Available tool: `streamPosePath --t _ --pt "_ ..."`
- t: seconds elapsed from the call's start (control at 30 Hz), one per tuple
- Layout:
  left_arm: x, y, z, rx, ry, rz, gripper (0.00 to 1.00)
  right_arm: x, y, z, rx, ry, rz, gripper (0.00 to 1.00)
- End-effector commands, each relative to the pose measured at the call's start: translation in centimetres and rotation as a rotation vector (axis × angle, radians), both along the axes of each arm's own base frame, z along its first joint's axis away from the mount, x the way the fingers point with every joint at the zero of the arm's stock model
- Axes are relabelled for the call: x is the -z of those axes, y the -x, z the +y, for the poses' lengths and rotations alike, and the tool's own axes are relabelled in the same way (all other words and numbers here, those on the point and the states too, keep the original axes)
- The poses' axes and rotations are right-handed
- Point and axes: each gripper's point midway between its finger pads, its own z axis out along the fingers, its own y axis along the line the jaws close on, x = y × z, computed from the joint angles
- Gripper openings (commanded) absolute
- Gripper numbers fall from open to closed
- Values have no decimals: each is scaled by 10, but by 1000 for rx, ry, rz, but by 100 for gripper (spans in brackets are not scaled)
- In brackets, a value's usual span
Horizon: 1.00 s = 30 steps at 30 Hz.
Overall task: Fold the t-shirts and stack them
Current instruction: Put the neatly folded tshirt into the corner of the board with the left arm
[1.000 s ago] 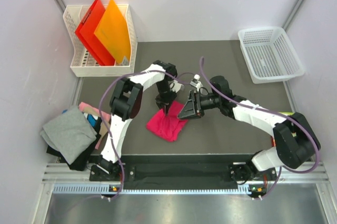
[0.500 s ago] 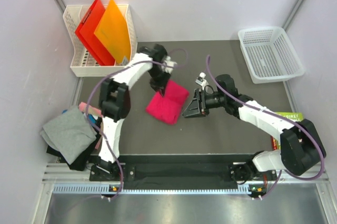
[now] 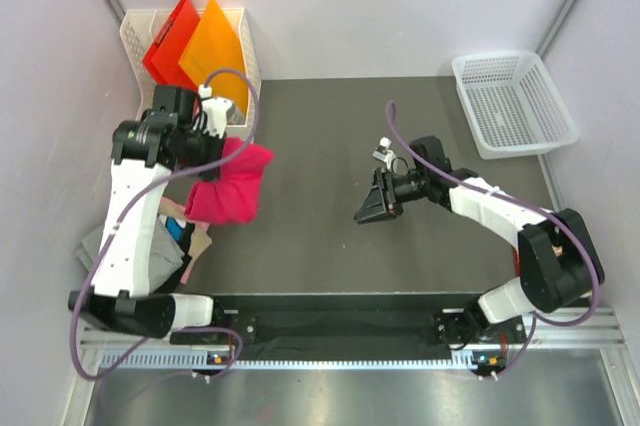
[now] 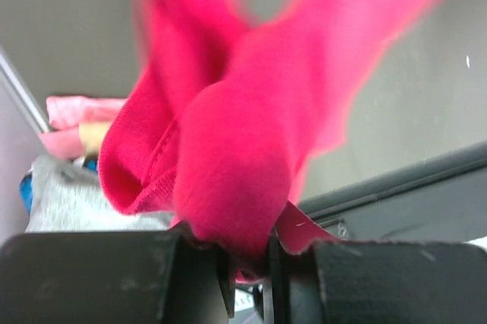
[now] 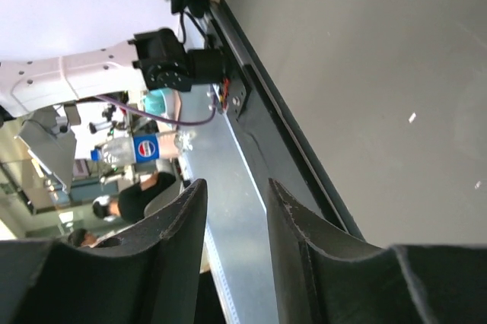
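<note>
My left gripper needs to put the magenta t-shirt down and let go of it on top of the grey shirt (image 3: pixel 142 236) (image 4: pixel 87 198) in the pile of folded shirts. The magenta t-shirt is now held over the bare board beside that pile, so it's too early to let go.
My left gripper (image 3: pixel 207 161) is shut on the folded magenta t-shirt (image 3: pixel 230 186) and holds it in the air on the table's left side, over the bare mat beside the pile of folded shirts (image 3: pixel 140 256). In the left wrist view the magenta cloth (image 4: pixel 243 149) is pinched between the jaws, with the grey shirt (image 4: pixel 84 202) and a pale pink one (image 4: pixel 72 115) below. My right gripper (image 3: pixel 367 211) is open and empty, hanging over the bare mat in the middle of the table. In the right wrist view its fingers (image 5: pixel 183 233) frame the table's front rail.
A white rack (image 3: pixel 190 86) with red and orange folders stands at the back left, close behind my left arm. A white mesh basket (image 3: pixel 512 101) stands at the back right. The dark mat (image 3: pixel 330 166) covers the table.
My left gripper lifted the folded magenta shirt off the middle of the mat and carried it left toward the pile. My right gripper drew back slightly to the right.
</note>
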Motion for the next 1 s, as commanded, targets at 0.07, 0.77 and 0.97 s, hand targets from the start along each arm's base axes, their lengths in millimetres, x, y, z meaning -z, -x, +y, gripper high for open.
streamPosePath --t 0.07,0.77,0.97 --pt "-12 72 23 25 -101 20 0 4 -1 -1 -62 -22 -14 36" --pt "46 160 96 -219 -384 -56 0 26 15 -12 -54 50 38 35" --pt "48 151 128 -390 -529 -94 0 29 14 -12 -53 67 47 35"
